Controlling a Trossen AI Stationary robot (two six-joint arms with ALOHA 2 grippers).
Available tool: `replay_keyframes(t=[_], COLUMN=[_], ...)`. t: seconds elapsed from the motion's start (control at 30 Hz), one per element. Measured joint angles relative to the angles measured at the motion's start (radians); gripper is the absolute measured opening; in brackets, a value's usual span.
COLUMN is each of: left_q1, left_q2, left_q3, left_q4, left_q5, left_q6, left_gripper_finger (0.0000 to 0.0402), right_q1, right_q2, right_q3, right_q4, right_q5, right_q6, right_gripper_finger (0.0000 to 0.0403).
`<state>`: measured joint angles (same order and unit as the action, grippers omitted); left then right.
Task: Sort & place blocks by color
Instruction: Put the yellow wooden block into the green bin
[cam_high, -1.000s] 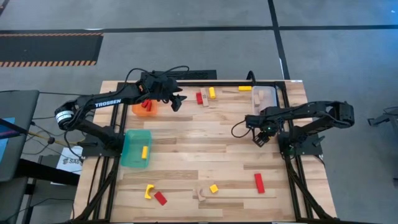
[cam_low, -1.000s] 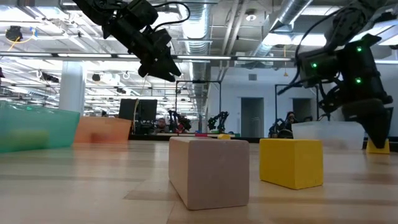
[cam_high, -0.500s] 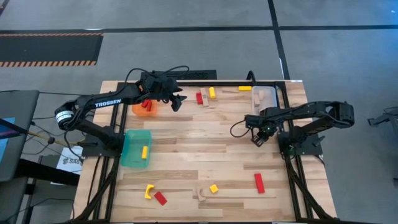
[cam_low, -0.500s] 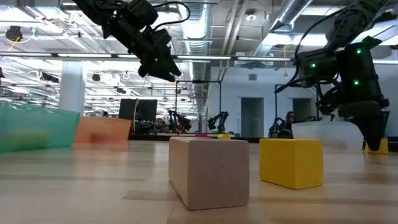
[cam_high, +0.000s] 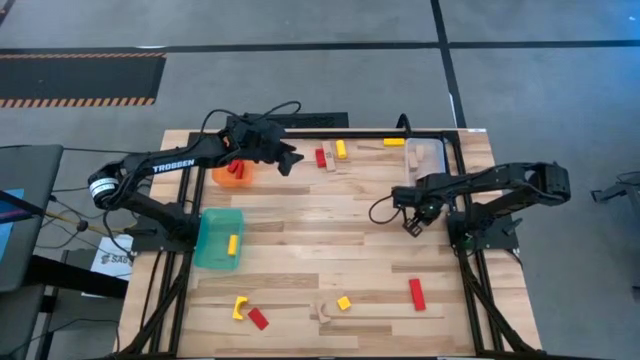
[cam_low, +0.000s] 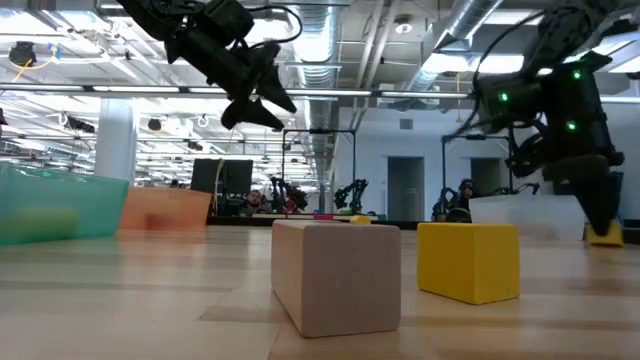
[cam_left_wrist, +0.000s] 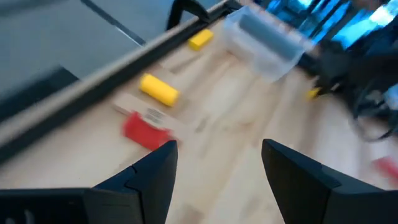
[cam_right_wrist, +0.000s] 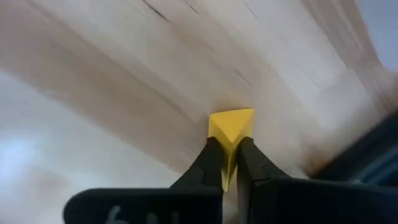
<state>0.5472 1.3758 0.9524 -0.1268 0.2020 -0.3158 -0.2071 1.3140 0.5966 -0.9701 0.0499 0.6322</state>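
The robot's right gripper will release the small yellow block in the teal bin (cam_high: 223, 229), just past the yellow block lying there.
My right gripper (cam_right_wrist: 230, 146) points down at the table's right part (cam_high: 411, 226) and is shut on a small yellow block (cam_right_wrist: 231, 124). My left gripper (cam_high: 290, 160) hangs open in the air beside the orange bin (cam_high: 233, 172), which holds red blocks; nothing is between its fingers (cam_left_wrist: 217, 146). A red block (cam_high: 321, 157), a yellow one (cam_high: 341, 149) and a pale wooden one (cam_high: 331, 166) lie flat near the far edge. The teal bin (cam_high: 212, 250) holds a yellow block (cam_high: 232, 243). My right gripper pinches the yellow block between its two fingertips (cam_right_wrist: 213, 152), coming from above and pointing down. A wedge-shaped yellow end (cam_right_wrist: 233, 118) sticks out past the tips. In the low view the block (cam_low: 603, 236) shows at table level below the fingers; whether it still rests on the table, I cannot tell.
A clear bin (cam_high: 425, 155) stands at the far right with a yellow block (cam_high: 394, 142) beside it. Near the front edge lie a yellow (cam_high: 239, 307), a red (cam_high: 258, 318), a wooden (cam_high: 325, 313), another yellow (cam_high: 344, 302) and a red block (cam_high: 417, 294).
My right gripper's fingers have drawn together on the yellow block while it stayed almost in place. My left gripper has rolled about its own axis in the air without shifting, and stays open.
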Motion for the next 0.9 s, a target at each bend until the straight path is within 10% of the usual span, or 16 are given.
replay_keyframes(t=[0.3,0.9], left_q1=[0.002,0.079], left_q2=[-0.005,-0.327], left_q3=[0.0,0.001], left_q4=[-0.016,-0.284], left_q5=[0.256,-0.063], left_q6=[-0.023,-0.007], left_gripper_finger=[0.0222,0.0222], right_q1=[0.103,0.13], right_q2=[0.001,0.207], right_q3=[0.15,0.244], right_q4=[0.066,1.427], right_q5=[-0.009,-0.1], right_q6=[0.052,-0.116], right_gripper_finger=[0.0,0.0001])
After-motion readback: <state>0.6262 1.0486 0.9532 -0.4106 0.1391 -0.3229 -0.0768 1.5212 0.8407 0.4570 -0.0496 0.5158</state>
